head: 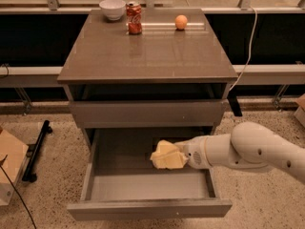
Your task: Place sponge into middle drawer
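My gripper is going to let go of the sponge, now still held well above the drawer, on the grey bottom of the open middle drawer (169, 183), close to the drawer's front panel.
The pale yellow sponge (167, 155) is held at the tip of my gripper (181, 156), which reaches in from the right on a white arm. The sponge hangs over the right middle of the open middle drawer (119, 190), a wide grey drawer pulled out of the cabinet, with a flat grey floor. The sponge is still well above the drawer's opening, high above the drawer's floor. The plain grey drawer front (147, 113) above it is closed.
On the cabinet top (143, 56) stand a white bowl (113, 8), a red soda can (134, 18) and an orange ball (181, 22). A cardboard box (7, 168) and a black stand (37, 149) lie on the floor at left. A white cable (245, 56) hangs at right.
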Controlling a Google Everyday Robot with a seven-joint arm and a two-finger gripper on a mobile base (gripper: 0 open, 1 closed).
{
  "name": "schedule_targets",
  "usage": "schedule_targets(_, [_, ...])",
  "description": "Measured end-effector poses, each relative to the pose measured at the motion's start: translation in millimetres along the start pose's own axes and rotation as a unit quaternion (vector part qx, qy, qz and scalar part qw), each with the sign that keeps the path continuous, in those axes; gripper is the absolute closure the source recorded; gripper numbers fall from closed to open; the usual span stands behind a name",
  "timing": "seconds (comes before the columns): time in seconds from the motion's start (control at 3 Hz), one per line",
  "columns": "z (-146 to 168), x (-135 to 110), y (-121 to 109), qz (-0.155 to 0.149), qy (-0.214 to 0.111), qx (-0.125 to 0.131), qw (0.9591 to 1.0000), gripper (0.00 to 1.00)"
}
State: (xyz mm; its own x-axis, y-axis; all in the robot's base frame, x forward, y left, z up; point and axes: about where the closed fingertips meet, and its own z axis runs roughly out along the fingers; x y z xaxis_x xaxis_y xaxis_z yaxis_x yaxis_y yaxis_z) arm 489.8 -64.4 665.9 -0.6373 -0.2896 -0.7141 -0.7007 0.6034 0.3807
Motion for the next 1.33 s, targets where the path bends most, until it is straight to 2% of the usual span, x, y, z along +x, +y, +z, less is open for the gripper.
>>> schedule_targets(0.33, [51, 54, -27, 0.052, -0.009, -0.026, 0.9983, 1.00])
schedule_targets(0.67, [84, 95, -52, 0.090, -0.007, -0.041, 0.9951, 1.00])
schedule_targets(1.0, [112, 137, -87, 0.118, 0.004, -0.038, 0.9923, 1.00])
schedule_targets(1.33, [126, 156, -108, 0.129, 0.015, -0.031, 0.9910, 0.78])
